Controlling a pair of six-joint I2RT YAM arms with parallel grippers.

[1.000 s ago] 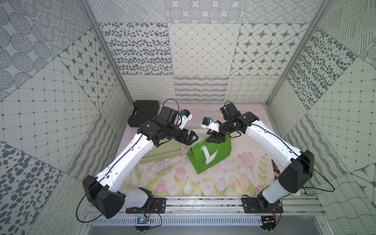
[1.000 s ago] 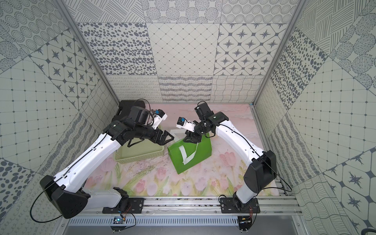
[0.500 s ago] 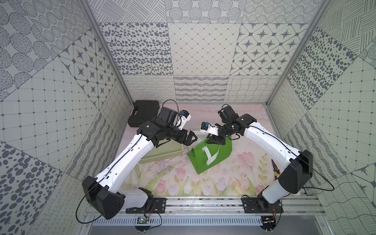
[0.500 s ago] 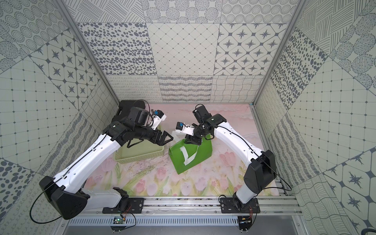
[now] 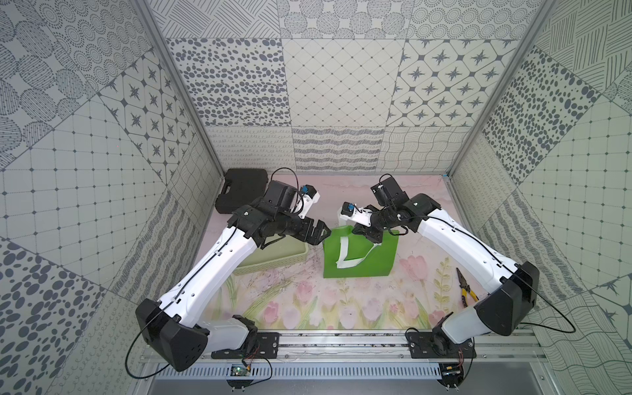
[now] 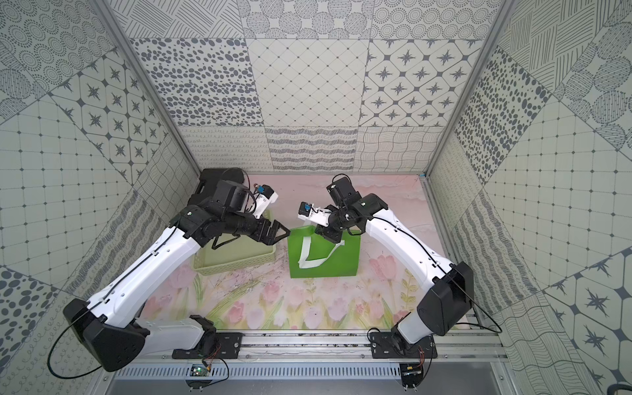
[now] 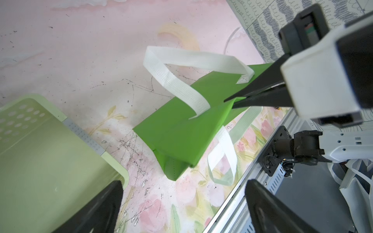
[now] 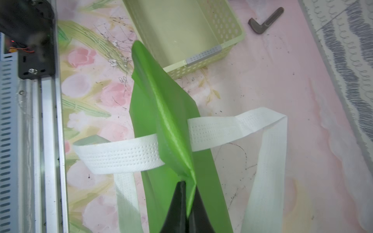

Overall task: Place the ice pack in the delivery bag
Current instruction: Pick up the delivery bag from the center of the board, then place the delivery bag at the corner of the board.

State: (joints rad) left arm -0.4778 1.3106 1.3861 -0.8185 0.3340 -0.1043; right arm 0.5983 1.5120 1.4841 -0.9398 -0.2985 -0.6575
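Next, my right gripper lets go of the green delivery bag on the mat's back corner [image 5: 430,209], far beyond the pliers with the yellow handles.
The delivery bag [image 5: 359,254] [image 6: 323,256] is bright green with white strap handles [image 7: 177,88] [image 8: 121,156], and it stands pressed flat on the floral mat in both top views. My right gripper [image 8: 186,183] [image 5: 371,239] [image 6: 335,237] is shut on the fold of green fabric at the bag's upper edge [image 8: 181,157]. Its black fingers [image 7: 242,94] pinch that edge in the left wrist view. My left gripper [image 7: 181,183] [image 5: 323,234] [image 6: 282,234] hangs open just left of the bag [image 7: 177,129], holding nothing. The ice pack is out of view.
A pale green perforated basket [image 5: 273,261] [image 6: 236,261] [image 7: 40,151] [image 8: 181,30] sits under my left arm, close to the bag. A black case [image 5: 239,195] lies at the back left. Yellow-handled pliers [image 5: 465,290] lie at the right. A dark L-shaped piece [image 8: 264,19] rests beyond the basket.
My right gripper has closed on the bag's upper edge and shifted slightly right. The bag has swung from tilted to square with the front rail. The left arm has stayed put.
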